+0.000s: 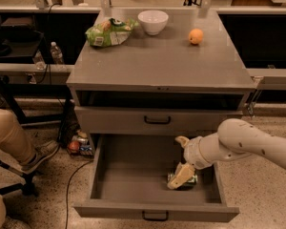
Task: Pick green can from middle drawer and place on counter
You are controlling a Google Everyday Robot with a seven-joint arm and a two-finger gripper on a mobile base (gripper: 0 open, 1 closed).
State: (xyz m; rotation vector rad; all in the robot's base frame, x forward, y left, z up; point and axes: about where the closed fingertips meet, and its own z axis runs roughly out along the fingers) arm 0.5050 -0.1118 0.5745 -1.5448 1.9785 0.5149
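Note:
The robot's gripper needs to next close around the green can's end nearer the robot's arm (190, 182), so that the can's other end sticks out past the fingers.
The green can (191, 179) lies on its side on the floor of the open middle drawer (133, 175), towards the right. My gripper (180, 158) is inside the drawer just above the can, on a white arm that comes in from the right. Its fingers are spread wide apart: one fingertip (181, 140) points to the back of the drawer, the other (177, 177) lies over the can's left end. The can is not clamped between them. The counter (157, 61) is the grey top of the cabinet above.
On the counter stand a crinkly green snack bag (108, 32), a white bowl (153, 21) and an orange (196, 36). A closed drawer front (157, 120) sits above the open one. A seated person's leg (14, 137) and chair are at the left; bottles stand on a ledge behind.

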